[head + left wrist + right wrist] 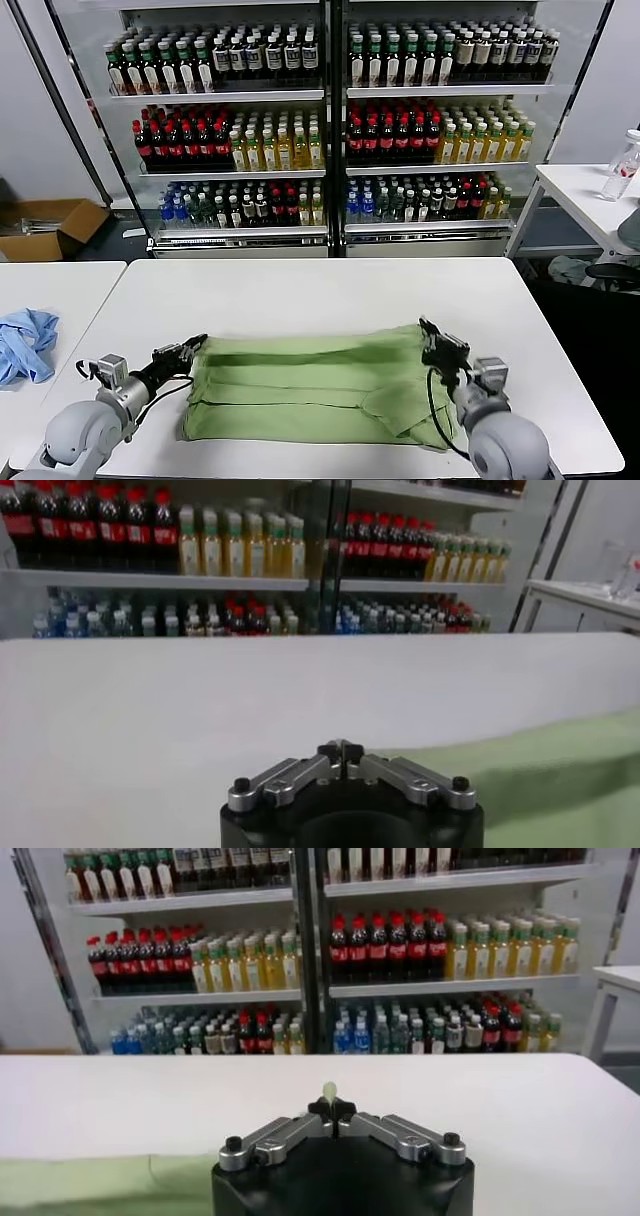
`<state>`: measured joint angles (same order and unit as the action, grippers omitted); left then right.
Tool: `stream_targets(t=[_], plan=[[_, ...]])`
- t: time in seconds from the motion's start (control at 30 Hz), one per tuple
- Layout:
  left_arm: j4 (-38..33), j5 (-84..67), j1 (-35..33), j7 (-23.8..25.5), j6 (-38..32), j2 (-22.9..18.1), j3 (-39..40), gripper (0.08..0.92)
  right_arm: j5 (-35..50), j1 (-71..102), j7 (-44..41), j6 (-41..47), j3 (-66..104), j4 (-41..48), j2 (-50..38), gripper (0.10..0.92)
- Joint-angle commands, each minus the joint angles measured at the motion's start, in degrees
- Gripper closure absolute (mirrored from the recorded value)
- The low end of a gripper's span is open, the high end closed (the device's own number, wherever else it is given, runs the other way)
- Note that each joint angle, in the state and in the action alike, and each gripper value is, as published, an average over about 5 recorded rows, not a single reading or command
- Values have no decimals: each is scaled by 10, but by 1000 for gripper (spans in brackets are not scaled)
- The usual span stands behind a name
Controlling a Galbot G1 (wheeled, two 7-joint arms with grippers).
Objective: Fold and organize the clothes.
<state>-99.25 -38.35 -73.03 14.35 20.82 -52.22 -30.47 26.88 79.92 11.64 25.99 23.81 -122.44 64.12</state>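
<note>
Next, my left gripper lets go of the light green shirt's raised corner on the white table [199,361], just behind the shirt's farther crease.
A light green shirt [310,385] lies flat and partly folded on the white table [320,285], near its front edge, plain side up. My left gripper [192,348] is shut at the shirt's far-left corner, which rises to meet its tips. In the left wrist view the gripper [341,748] has its jaws pressed together, with the green cloth [560,760] beside it. My right gripper [432,335] is at the shirt's far-right corner. In the right wrist view the gripper [331,1106] is shut, with a small nub of green fabric [329,1090] poking out between its tips.
A blue cloth [25,345] lies on the neighbouring table at the left. A glass-door drinks cooler [330,120] stands behind the table. Another white table with a bottle [622,165] is at the right. A cardboard box [45,228] sits on the floor at the left.
</note>
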Motion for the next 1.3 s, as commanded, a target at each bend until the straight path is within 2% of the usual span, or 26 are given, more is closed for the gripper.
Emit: stream_targets(t=[0.03,0.37,0.67,0.8,0.87,0.97,1.1,1.3], plan=[[-16,3,-37,4,-7,2,-14,915,-53,102,0,-15,28,-53,-4,920],[-65,29,-86,34,50,5,-40,915,-96,133,-5,-42,25,-57,-2,920],[-69,111,-100,47,74,9,-50,913,-118,151,-22,-50,17,-46,5,920],[-72,125,-99,47,76,8,-58,856,-131,158,-15,-38,20,-48,5,904],[-76,120,-97,39,68,7,-63,800,-132,158,-10,-34,25,-55,4,863],[-88,101,-97,12,49,4,-70,713,-132,158,-10,-34,37,-73,2,777],[-117,83,-108,-49,49,-13,-79,601,-132,158,-13,-31,47,-100,2,665],[-165,72,-139,-206,69,-74,-50,427,-132,159,-22,-22,45,-139,4,491]])
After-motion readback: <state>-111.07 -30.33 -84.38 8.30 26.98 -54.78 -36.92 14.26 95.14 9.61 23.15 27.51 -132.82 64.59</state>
